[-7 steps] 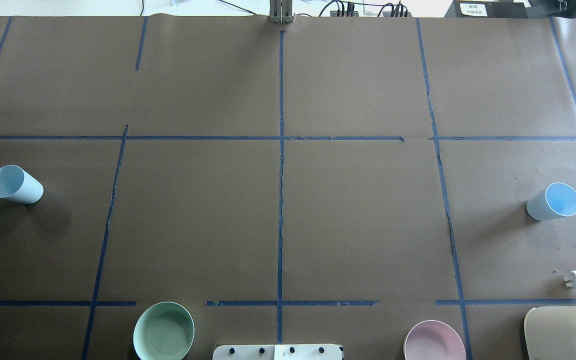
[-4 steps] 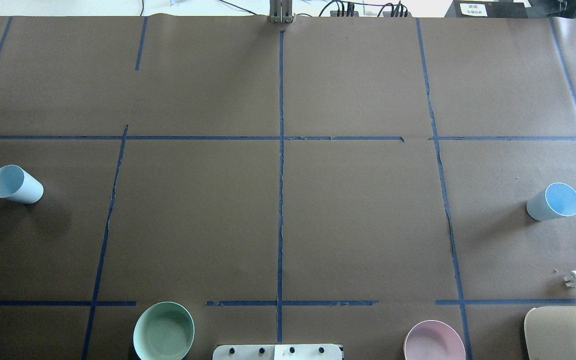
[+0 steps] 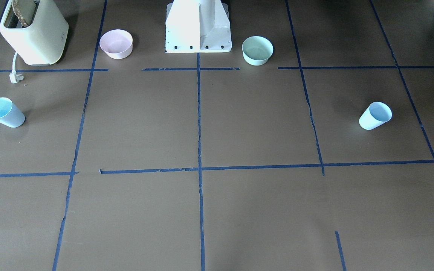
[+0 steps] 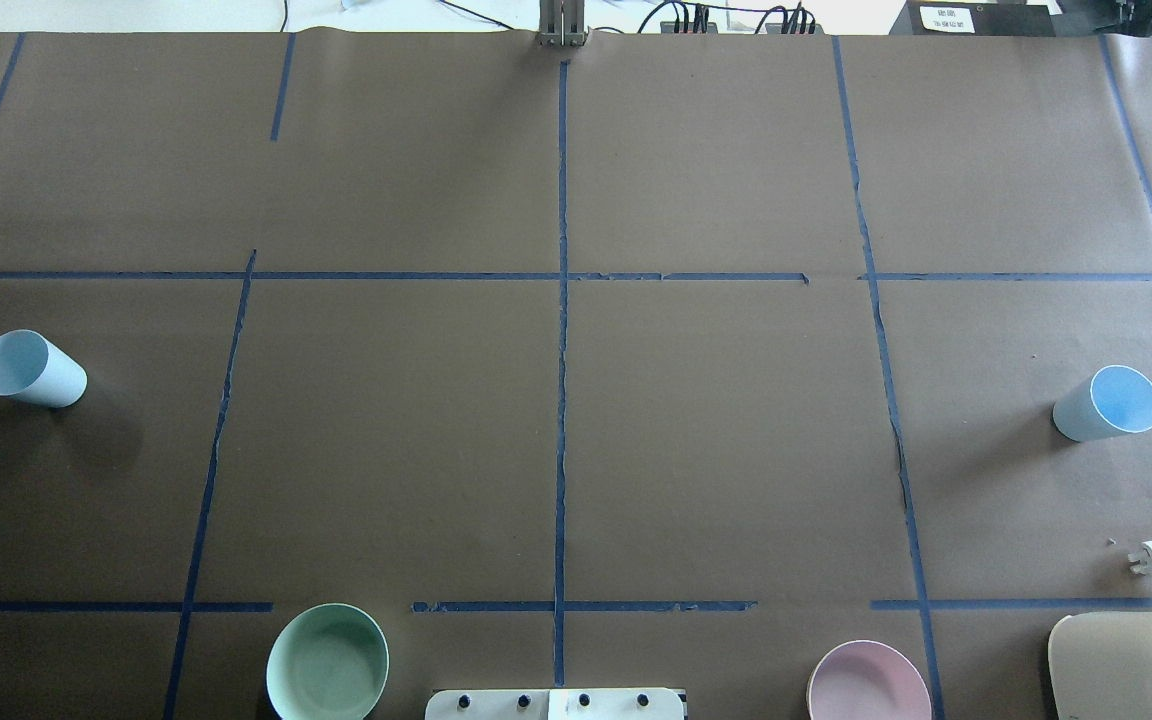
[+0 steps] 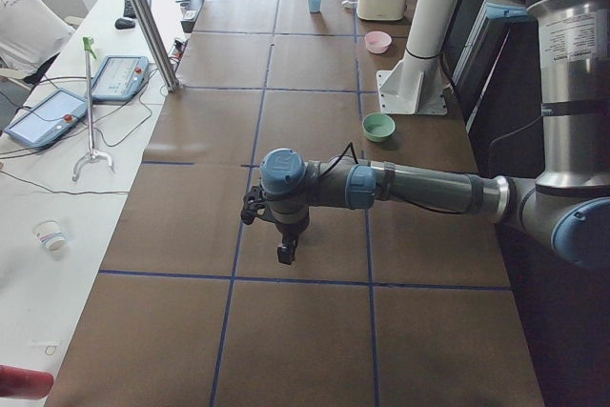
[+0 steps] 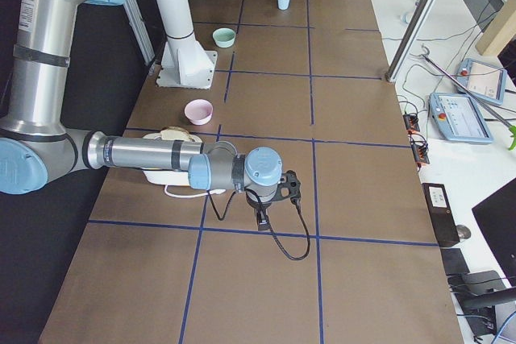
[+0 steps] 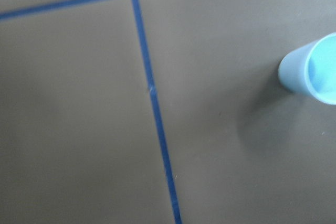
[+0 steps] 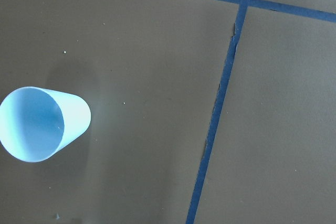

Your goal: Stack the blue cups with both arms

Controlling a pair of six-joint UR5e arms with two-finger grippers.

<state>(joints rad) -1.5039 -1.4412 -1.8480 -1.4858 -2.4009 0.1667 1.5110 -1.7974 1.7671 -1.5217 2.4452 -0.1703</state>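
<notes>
The robot's left gripper needs to close on the pale-blue cup that is farther from the toaster, at the cup's rim (image 3: pixel 390 114) (image 7: pixel 306 75) toward the nearest blue tape line.
Two pale-blue cups stand upright on the brown table, far apart. One cup (image 4: pixel 31 368) is at the left edge and the other cup (image 4: pixel 1108 404) is at the right edge. The front view shows them mirrored, the left cup (image 3: pixel 375 116) and the right cup (image 3: pixel 5 112). The left wrist view has a cup (image 7: pixel 312 69) at its right edge. The right wrist view has a cup (image 8: pixel 42 124) at its lower left. My left gripper (image 5: pixel 283 247) and right gripper (image 6: pixel 262 219) show only in the side views, pointing down above the table. I cannot tell whether they are open or shut.
A mint-green bowl (image 4: pixel 328 662) and a pink bowl (image 4: pixel 868 685) sit near the white pedestal (image 3: pixel 198 26). A cream toaster (image 4: pixel 1131 665) with its white plug (image 4: pixel 1151 560) stands at the near right. Blue tape lines cross the table.
</notes>
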